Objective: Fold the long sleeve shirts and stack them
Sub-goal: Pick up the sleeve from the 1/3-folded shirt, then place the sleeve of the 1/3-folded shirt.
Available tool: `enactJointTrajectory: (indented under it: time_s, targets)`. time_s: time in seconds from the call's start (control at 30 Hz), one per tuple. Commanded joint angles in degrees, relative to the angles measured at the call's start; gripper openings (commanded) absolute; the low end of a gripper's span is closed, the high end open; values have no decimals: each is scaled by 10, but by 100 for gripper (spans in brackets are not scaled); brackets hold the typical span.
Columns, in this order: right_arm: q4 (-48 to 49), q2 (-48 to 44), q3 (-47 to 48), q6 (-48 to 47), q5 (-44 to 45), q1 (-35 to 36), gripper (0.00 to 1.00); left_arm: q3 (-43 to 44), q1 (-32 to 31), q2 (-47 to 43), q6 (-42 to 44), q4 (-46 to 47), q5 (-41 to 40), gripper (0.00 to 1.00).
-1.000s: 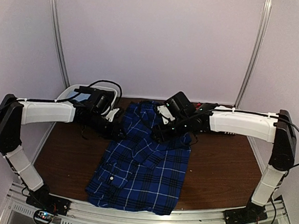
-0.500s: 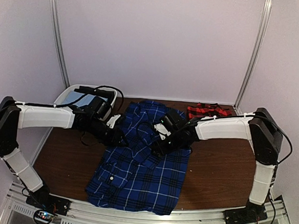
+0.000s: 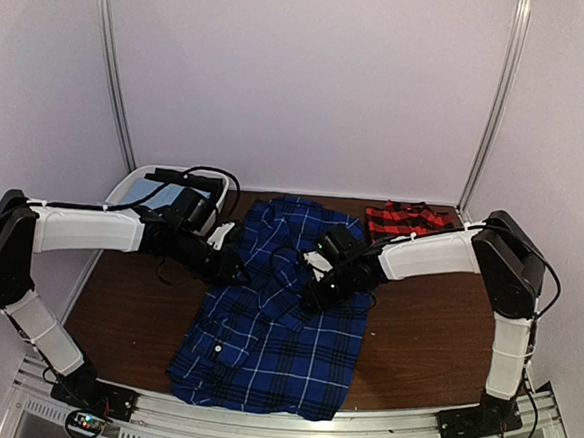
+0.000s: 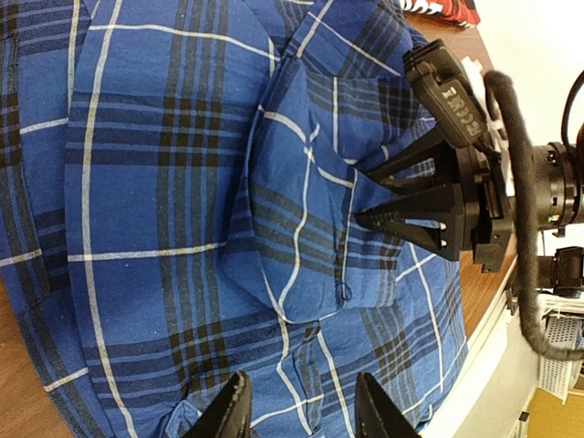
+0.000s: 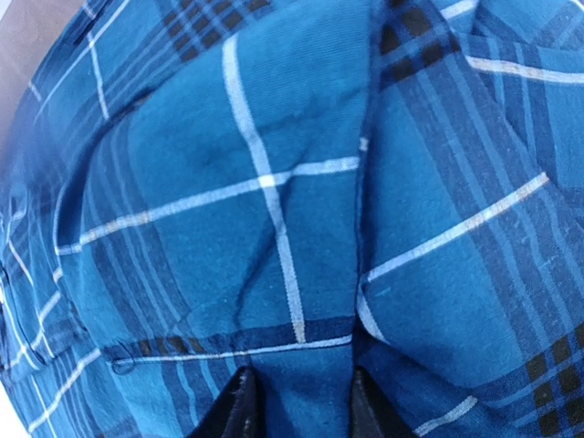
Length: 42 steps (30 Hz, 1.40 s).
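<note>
The blue sleeve is bunched up across the middle of the shirt, so next my right gripper opens, takes the sleeve's lower fold (image 4: 294, 306) and raises it toward my left gripper.
The dark blue plaid shirt (image 3: 274, 338) lies spread down the middle of the table, its upper part bunched. My left gripper (image 3: 234, 270) sits at the shirt's left edge; in the left wrist view its jaws (image 4: 301, 401) hover above the blue cloth (image 4: 155, 182). Toward the shirt's right side, my right gripper (image 3: 314, 293) has its jaws still apart around a raised fold, as the left wrist view also shows (image 4: 360, 217). Blue cloth (image 5: 228, 182) bulges between the jaws of the right gripper (image 5: 301, 397). The red-and-black shirt (image 3: 404, 220) lies at the back right.
A white bin (image 3: 134, 183) stands at the back left, behind the left arm. Bare brown table (image 3: 424, 339) shows to the right and left of the blue shirt. Walls enclose the table on three sides.
My right arm has swung forward and down onto the blue shirt and its jaws have narrowed on a fold; the red shirt now shows behind it. The left gripper slid slightly forward.
</note>
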Motion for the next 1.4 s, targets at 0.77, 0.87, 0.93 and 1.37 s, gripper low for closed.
enactJointTrajectory:
  time_s: [0.77, 0.87, 0.93, 1.37]
  targets:
    - [104, -268, -219, 314, -129, 91, 0, -38, -1, -37, 23, 8, 86, 40]
    - [154, -278, -246, 371, -140, 103, 4, -45, -1, -41, 23, 6, 92, 40]
    - [140, -284, -249, 372, -120, 107, 9, -49, -1, -44, 21, 6, 95, 40]
    - [-154, -304, -132, 212, 221, 161, 49, -124, -7, -96, -43, 79, 76, 40]
